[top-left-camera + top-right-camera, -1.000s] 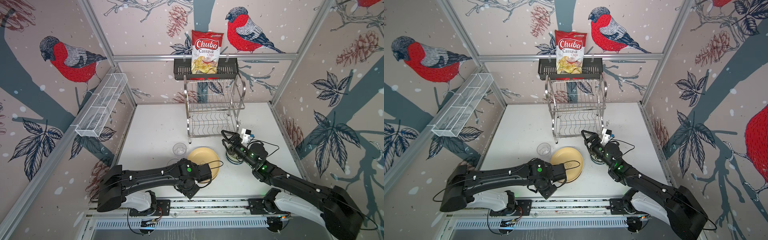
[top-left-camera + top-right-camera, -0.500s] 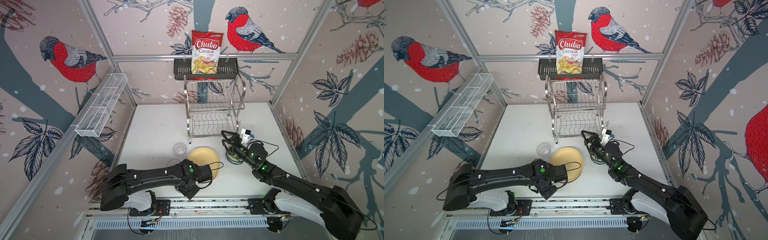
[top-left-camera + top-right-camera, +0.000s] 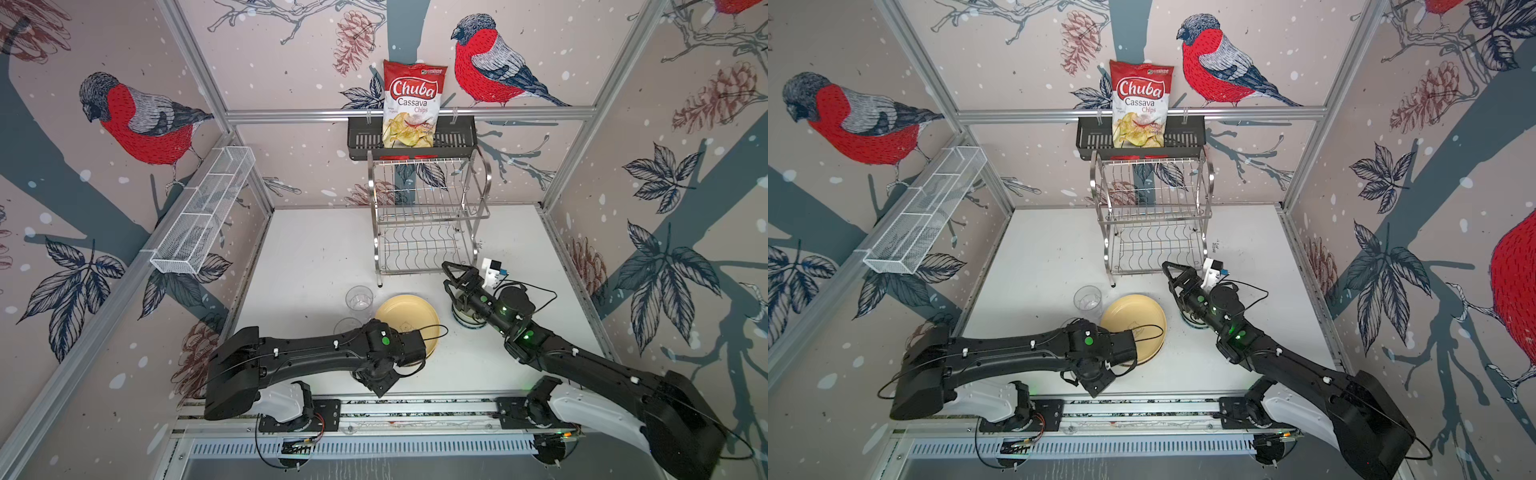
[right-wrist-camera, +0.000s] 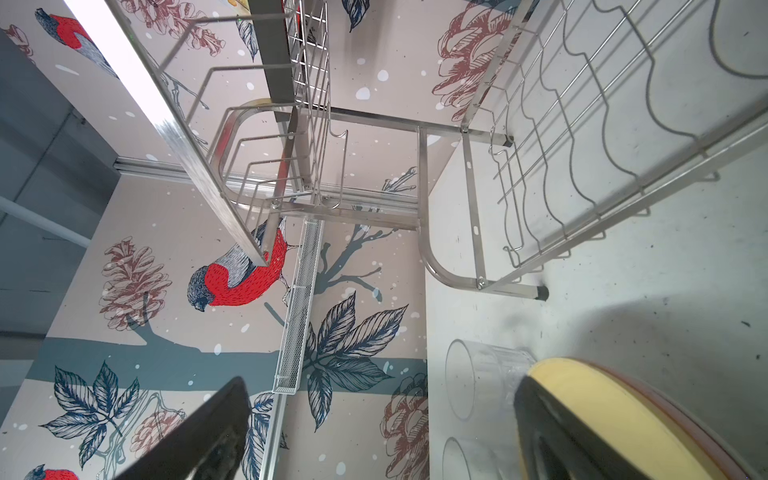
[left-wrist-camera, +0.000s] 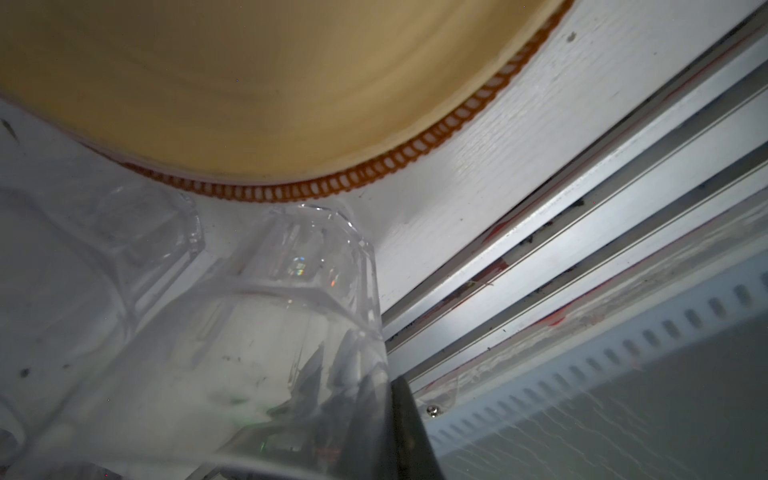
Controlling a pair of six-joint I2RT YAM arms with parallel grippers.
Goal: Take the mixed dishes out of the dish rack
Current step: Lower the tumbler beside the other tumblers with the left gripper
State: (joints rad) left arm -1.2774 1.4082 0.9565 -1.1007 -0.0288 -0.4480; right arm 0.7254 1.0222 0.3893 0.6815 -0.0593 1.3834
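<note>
The clear glass will go down on the table (image 3: 367,366) (image 5: 324,256) between the plates and the metal rail, where I need to set it with my left gripper.
The steel dish rack (image 3: 428,216) (image 3: 1152,216) stands at the back with both tiers bare. In front of it lies a cream-yellow plate (image 3: 409,316) (image 5: 249,83) on a plate with a reddish patterned rim (image 5: 415,145). One clear glass (image 3: 359,297) stands left of the plates. A second glass (image 3: 348,326) (image 5: 266,332) sits half under my left wrist. My left gripper (image 5: 382,390) is shut on its wall; both top views hide the jaws. My right gripper (image 3: 445,274) (image 4: 380,395) hangs open and empty above a stack of bowls (image 3: 467,323).
A black slotted shelf basket (image 3: 411,139) with a chips bag (image 3: 411,104) hangs above the rack. A long white mesh tray (image 3: 203,220) is fixed to the left wall. The metal rail (image 5: 582,232) runs along the table's front edge, close to the held glass.
My left arm has shifted slightly to the right. The right arm, plates and glasses have not visibly moved.
</note>
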